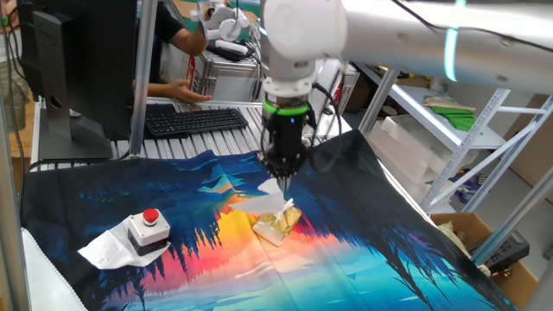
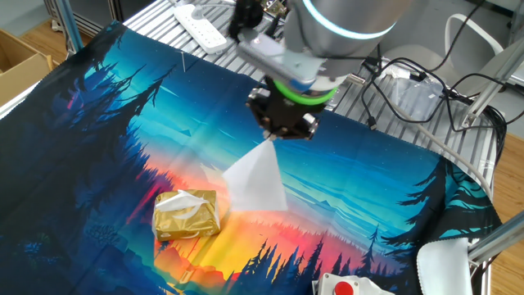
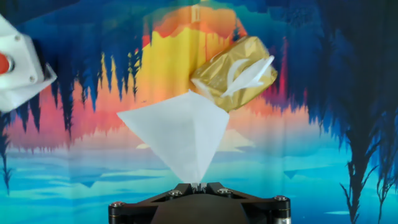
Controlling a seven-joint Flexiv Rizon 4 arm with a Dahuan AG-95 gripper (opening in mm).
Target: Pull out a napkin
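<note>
The white napkin will drop from my gripper when I let go of it over the near end of the gold napkin pack (image 1: pixel 271 231) (image 3: pixel 216 92).
My gripper (image 1: pixel 282 171) (image 2: pixel 276 135) (image 3: pixel 199 185) is shut on the corner of a white napkin (image 3: pixel 180 134) and holds it above the cloth. The napkin (image 2: pixel 258 180) hangs down from the jaws as a spread triangle, free of the pack. The gold napkin pack (image 1: pixel 276 226) (image 2: pixel 187 214) (image 3: pixel 235 78) lies on the printed cloth below, a little to the side of the gripper, with another white sheet sticking out of its slot (image 3: pixel 249 73).
A white box with a red button (image 1: pixel 148 228) (image 2: pixel 344 287) (image 3: pixel 15 62) sits on a white sheet (image 1: pixel 108 250) at one side of the cloth. A keyboard (image 1: pixel 194 119) and a person's hand lie behind the cloth. A power strip (image 2: pixel 201 26) lies at the cloth's far edge.
</note>
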